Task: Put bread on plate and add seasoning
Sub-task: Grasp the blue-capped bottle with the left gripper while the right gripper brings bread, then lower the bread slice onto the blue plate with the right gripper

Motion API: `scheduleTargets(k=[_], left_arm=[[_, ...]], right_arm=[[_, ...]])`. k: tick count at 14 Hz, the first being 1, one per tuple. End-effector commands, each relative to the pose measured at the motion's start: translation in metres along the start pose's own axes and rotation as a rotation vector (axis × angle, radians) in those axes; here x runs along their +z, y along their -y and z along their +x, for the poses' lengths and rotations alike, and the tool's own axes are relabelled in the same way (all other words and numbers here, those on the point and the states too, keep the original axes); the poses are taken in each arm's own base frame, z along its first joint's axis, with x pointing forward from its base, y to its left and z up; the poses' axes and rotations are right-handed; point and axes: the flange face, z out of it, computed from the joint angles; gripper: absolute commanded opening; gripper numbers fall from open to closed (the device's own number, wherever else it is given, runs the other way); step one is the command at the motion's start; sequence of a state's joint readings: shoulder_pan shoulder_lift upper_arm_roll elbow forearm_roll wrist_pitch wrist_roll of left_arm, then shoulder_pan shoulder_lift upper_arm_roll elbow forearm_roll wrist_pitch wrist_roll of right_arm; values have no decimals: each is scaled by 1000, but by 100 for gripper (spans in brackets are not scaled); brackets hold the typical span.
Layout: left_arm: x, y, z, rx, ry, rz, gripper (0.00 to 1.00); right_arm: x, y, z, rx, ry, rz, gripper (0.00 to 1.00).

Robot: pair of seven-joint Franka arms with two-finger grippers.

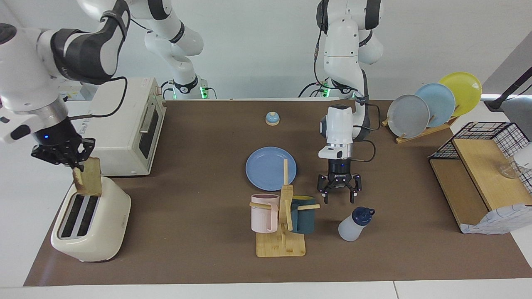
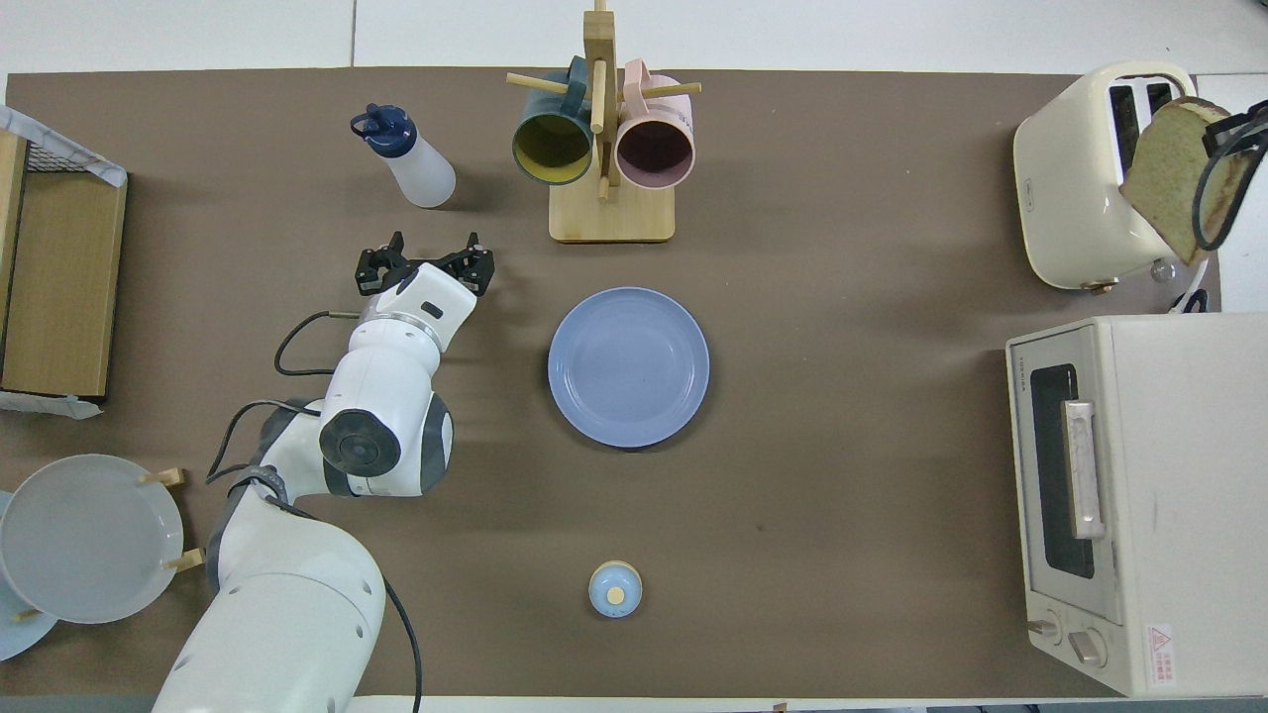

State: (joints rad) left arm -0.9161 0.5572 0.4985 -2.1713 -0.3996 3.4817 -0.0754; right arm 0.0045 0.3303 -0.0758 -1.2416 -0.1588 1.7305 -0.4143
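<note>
Next, my left gripper travels over to the seasoning bottle's white body [image 2: 427, 177], well below its blue cap, and closes its fingers there.
The bread [image 1: 90, 177], a toast slice, is held tilted in my right gripper [image 1: 78, 168], just over the top of the cream toaster [image 1: 93, 220] at the right arm's end of the table. It also shows in the overhead view [image 2: 1167, 173], with the right gripper [image 2: 1220, 168] at its edge. The blue plate [image 1: 266, 166] [image 2: 629, 366] lies bare in the middle of the table. The seasoning bottle [image 1: 352, 226] [image 2: 414, 168] stands upright, farther from the robots than the plate. My left gripper [image 1: 338, 201] [image 2: 434, 241] is open and empty, hanging low over the table beside the plate.
A wooden mug rack [image 1: 282, 241] [image 2: 612, 213] with two mugs stands beside the bottle. A toaster oven [image 1: 133, 124] [image 2: 1169, 495] sits by the toaster. A small bell [image 1: 272, 118] [image 2: 614, 587], a plate rack [image 1: 432, 108] and a wire-and-wood shelf [image 1: 478, 166] are also here.
</note>
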Motion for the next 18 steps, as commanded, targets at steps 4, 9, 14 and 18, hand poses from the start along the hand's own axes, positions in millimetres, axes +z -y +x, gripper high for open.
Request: scheduleTargets(k=[4, 9, 14, 18], left_arm=[[23, 4, 26, 11, -74, 35, 100], [36, 15, 47, -4, -60, 45, 100], [45, 9, 51, 14, -27, 40, 100], [50, 7, 50, 19, 7, 40, 100]], right_arm=[[-44, 136, 22, -199, 12, -14, 0], [-30, 234, 4, -38, 34, 111, 0], [0, 283, -4, 311, -47, 397, 0], [29, 354, -26, 517, -108, 536, 0]])
